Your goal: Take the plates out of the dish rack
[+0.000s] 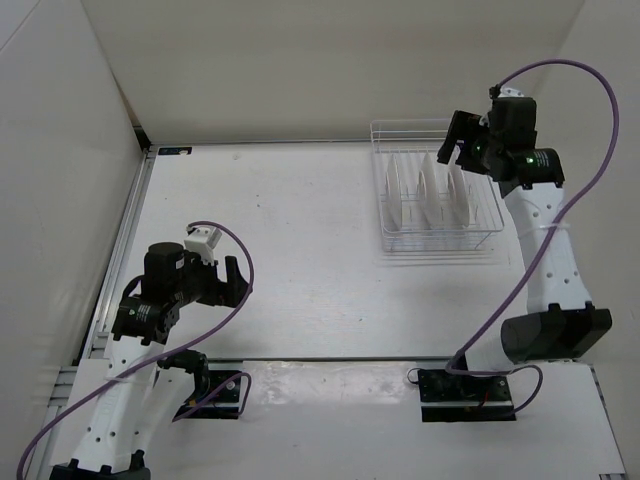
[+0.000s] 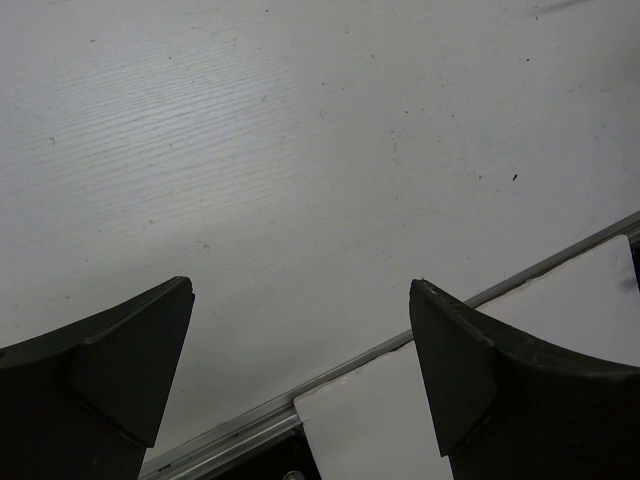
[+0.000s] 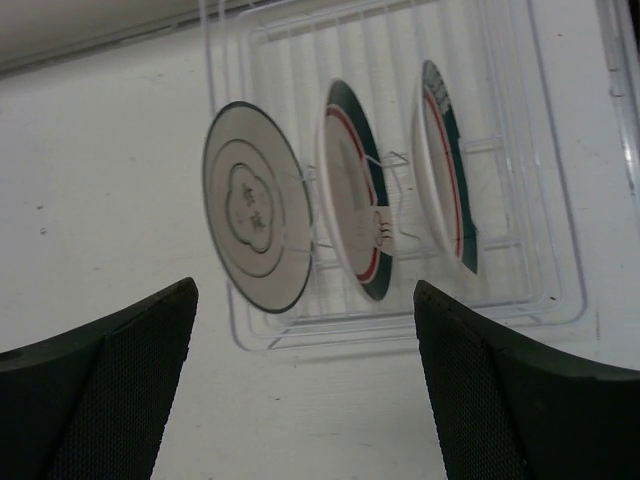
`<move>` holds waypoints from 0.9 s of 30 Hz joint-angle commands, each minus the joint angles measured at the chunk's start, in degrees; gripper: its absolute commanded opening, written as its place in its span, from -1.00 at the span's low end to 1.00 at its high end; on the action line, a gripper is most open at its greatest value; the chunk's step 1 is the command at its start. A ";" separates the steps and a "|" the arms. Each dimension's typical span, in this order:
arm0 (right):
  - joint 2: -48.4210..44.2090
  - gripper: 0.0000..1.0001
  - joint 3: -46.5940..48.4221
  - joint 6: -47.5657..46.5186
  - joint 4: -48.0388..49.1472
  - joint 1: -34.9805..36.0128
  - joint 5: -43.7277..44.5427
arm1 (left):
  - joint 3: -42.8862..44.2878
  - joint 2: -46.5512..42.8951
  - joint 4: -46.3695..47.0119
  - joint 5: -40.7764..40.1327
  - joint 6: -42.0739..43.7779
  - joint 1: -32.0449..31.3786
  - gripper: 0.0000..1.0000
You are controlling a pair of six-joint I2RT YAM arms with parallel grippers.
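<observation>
Next, my right gripper closes on the upper rim (image 1: 456, 171) (image 3: 424, 170) of the plate with green and red rings that is farthest from the plate with the grey centre motif.
The white wire dish rack (image 1: 480, 232) stands at the table's back right, also in the right wrist view (image 3: 560, 200). Three plates stand upright in it, on edge (image 1: 428, 185). In the right wrist view, the left one has a thin dark rim and grey centre motif (image 3: 255, 220). The middle (image 3: 355, 215) and right (image 3: 445, 165) plates have green-and-red ringed rims. My right gripper (image 1: 452, 140) (image 3: 305, 288) is open and empty above the rack's back right part, touching no plate. My left gripper (image 1: 236, 279) (image 2: 300, 285) is open and empty over bare table, front left.
White walls enclose the table at the left (image 1: 60, 200), back (image 1: 330, 70) and right (image 1: 610, 100). A metal rail (image 2: 400, 345) and a white board (image 2: 480, 380) run along the near edge under the left gripper. A purple cable (image 1: 560, 75) loops above the right arm.
</observation>
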 commanded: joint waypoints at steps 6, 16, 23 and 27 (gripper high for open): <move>4.77 0.47 0.05 -3.67 5.57 -2.81 11.78 | 0.70 0.00 -0.67 0.12 0.28 -0.35 1.00; 15.57 0.29 2.86 -2.34 6.36 -7.56 6.34 | 0.61 -0.18 -0.93 -1.28 0.37 -0.35 1.00; 17.25 0.26 -0.39 -2.96 12.16 -8.79 3.70 | 0.70 0.61 -1.02 -1.11 0.37 -0.35 1.00; 18.83 0.10 0.05 -3.57 13.92 -9.23 0.12 | 0.70 0.53 -1.02 -1.20 0.46 -0.26 1.00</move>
